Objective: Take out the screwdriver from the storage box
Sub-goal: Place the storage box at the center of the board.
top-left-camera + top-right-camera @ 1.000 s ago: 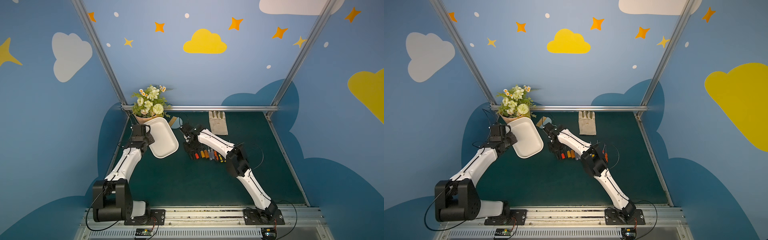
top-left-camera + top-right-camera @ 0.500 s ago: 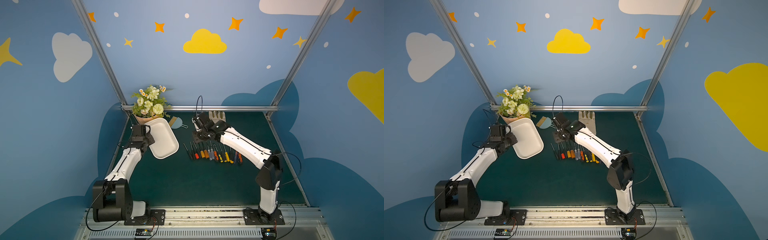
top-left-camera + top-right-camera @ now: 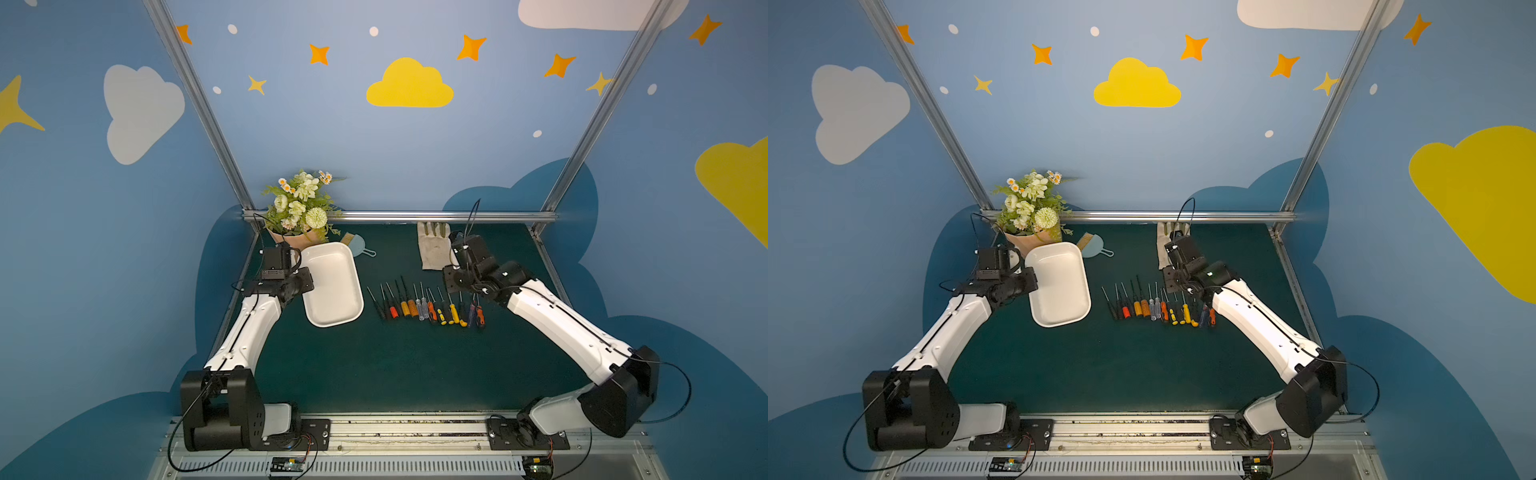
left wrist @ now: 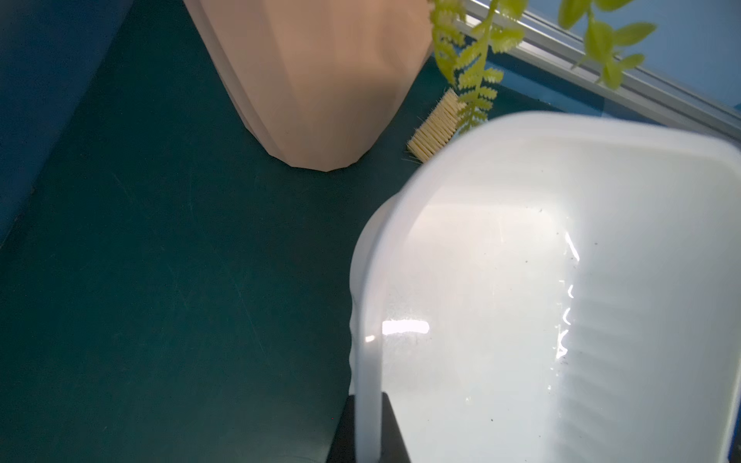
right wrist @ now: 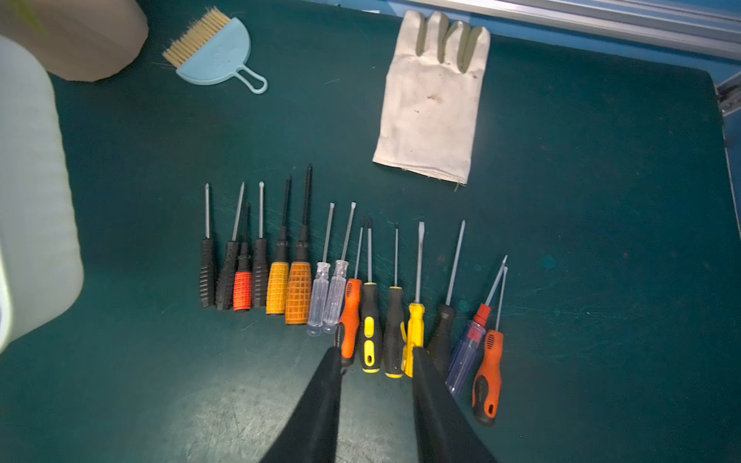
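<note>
My left gripper should set the storage box down on the green mat (image 3: 340, 286), there in front of the light blue brush.
The white storage box (image 3: 332, 286) (image 3: 1059, 286) hangs tilted at the left, and its inside (image 4: 541, 300) shows nothing in it. My left gripper (image 3: 305, 279) (image 4: 369, 405) is shut on the box's rim. Several screwdrivers (image 3: 428, 307) (image 3: 1160, 309) (image 5: 353, 300) lie in a row on the green mat, outside the box, handles toward the front. My right gripper (image 3: 451, 286) (image 5: 377, 354) hovers above the right part of the row near the handle ends. It is open with nothing between its fingers.
A peach flower pot (image 3: 297, 239) (image 4: 320, 80) stands at the back left, right behind the box. A light blue brush (image 3: 357, 245) (image 5: 216, 56) lies beside it. A cream glove (image 3: 432, 245) (image 5: 433, 104) lies at the back, behind the right arm's wrist.
My right gripper has swung from the left end of the screwdriver row, near the box, over to the right and its jaws have parted slightly. The left arm and box have moved slightly.
</note>
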You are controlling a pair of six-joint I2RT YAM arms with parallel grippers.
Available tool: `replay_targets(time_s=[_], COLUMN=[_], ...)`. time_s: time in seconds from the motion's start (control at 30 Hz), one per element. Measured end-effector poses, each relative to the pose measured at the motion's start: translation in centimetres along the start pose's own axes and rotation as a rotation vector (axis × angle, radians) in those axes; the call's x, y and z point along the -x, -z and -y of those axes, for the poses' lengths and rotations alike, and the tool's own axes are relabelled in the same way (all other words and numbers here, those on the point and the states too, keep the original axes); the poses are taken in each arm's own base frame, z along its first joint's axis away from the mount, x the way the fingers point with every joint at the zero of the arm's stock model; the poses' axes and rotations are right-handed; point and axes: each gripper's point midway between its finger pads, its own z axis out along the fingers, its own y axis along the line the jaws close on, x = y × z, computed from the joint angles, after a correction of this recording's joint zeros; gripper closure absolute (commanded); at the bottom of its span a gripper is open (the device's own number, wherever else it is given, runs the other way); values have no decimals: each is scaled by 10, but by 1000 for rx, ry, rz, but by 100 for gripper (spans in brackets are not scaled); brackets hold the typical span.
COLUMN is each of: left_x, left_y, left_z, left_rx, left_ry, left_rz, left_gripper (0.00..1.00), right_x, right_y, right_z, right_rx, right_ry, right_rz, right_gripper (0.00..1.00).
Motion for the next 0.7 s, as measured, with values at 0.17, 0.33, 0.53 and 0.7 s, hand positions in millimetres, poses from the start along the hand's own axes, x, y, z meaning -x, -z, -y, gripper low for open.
replay_targets(time_s=[0.17, 0.33, 0.53, 0.7], left_x=[-14, -28, -30, -21], left_y=[-9, -29, -62, -87], left_z=[2, -3, -10, -8], left_rx=[-21, -6, 31, 35], left_ry=[-47, -50, -33, -21], left_rz=[-70, -138, -208, -231], left_gripper=[98, 98, 98, 98], right_x=[-8, -18, -29, -35], right_y=[3, 0, -3, -7], right_z=[29, 49, 60, 63], right_rx=[-24, -31, -20, -7], right_ry=[-64, -113, -153, -174], right_rz=[13, -2, -22, -36], right_gripper=[67, 67, 67, 67])
